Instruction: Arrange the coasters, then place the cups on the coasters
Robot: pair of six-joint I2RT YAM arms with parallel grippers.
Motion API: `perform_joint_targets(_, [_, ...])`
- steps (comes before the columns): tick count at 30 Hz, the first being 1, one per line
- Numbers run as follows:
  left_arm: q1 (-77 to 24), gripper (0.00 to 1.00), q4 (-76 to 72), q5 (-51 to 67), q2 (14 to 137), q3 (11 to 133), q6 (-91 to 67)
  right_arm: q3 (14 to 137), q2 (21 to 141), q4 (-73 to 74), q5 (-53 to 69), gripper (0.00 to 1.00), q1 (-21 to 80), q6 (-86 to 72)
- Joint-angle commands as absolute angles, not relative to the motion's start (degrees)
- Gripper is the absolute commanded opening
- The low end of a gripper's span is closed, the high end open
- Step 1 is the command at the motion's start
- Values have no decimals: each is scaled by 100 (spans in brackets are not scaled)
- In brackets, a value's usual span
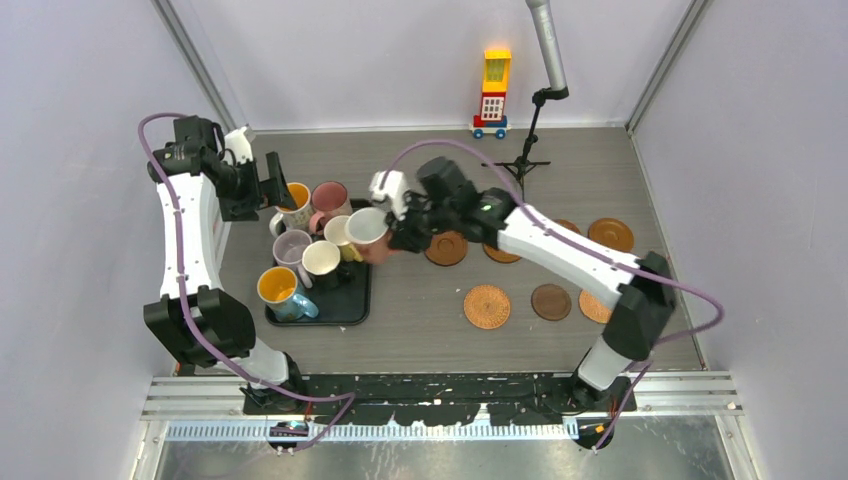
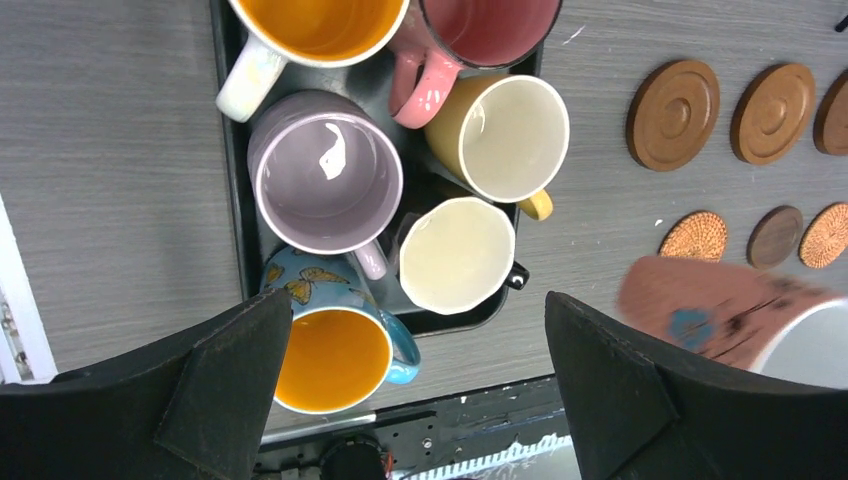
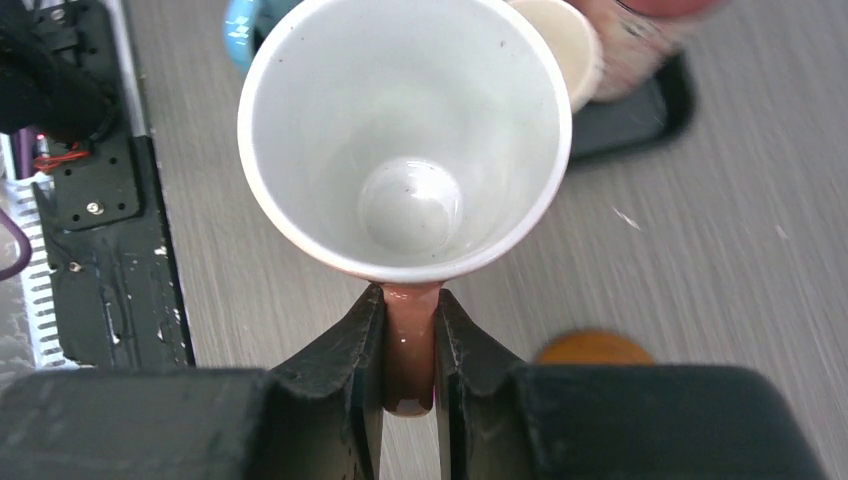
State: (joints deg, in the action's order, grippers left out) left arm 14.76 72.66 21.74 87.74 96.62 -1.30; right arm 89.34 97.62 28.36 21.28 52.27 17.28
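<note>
The patterned pink cup will go down from my right gripper onto the brown back-row coaster [image 1: 611,235] farthest from the black tray.
My right gripper [image 1: 402,236] [image 3: 410,305] is shut on the handle of the patterned pink cup [image 1: 368,229] [image 3: 405,140], held just right of the black tray [image 1: 345,308]. Its white inside is empty. It shows blurred in the left wrist view [image 2: 720,315]. On the tray stand the blue cup [image 2: 335,355], lilac cup [image 2: 325,170], black cup [image 2: 457,253], yellow cup [image 2: 505,135], pink cup [image 2: 480,30] and patterned white cup [image 2: 320,25]. Several coasters lie on the table to the right; one coaster [image 1: 446,248] is beside the held cup. My left gripper [image 1: 272,180] [image 2: 415,390] hangs open above the tray.
A toy block tower [image 1: 492,92] and a tripod stand [image 1: 528,150] are at the back of the table. The right arm's forearm [image 1: 560,250] stretches over some coasters. Walls close in both sides.
</note>
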Motion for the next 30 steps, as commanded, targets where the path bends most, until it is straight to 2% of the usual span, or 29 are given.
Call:
perform_joint_targets(1, [1501, 100, 7090, 2600, 8726, 10029, 113, 8420, 8469, 2208, 2214, 0, 4512, 1205])
perform_joint_targets(8, [1321, 100, 6901, 2510, 8784, 10212, 237, 7597, 7503, 2301, 2097, 0, 2682, 1008])
perform_joint_targets(15, [1284, 100, 6890, 2679, 9101, 10539, -155, 7060, 7176, 2430, 2648, 0, 514, 1209])
perform_joint_targets(24, [1287, 100, 6821, 2722, 9233, 10651, -319, 6903, 7624, 2885, 3745, 0, -2196, 2489])
perform_joint_targets(30, [1284, 100, 6785, 2633, 9170, 10524, -339, 7000, 8239, 3173, 4170, 0, -3257, 3640])
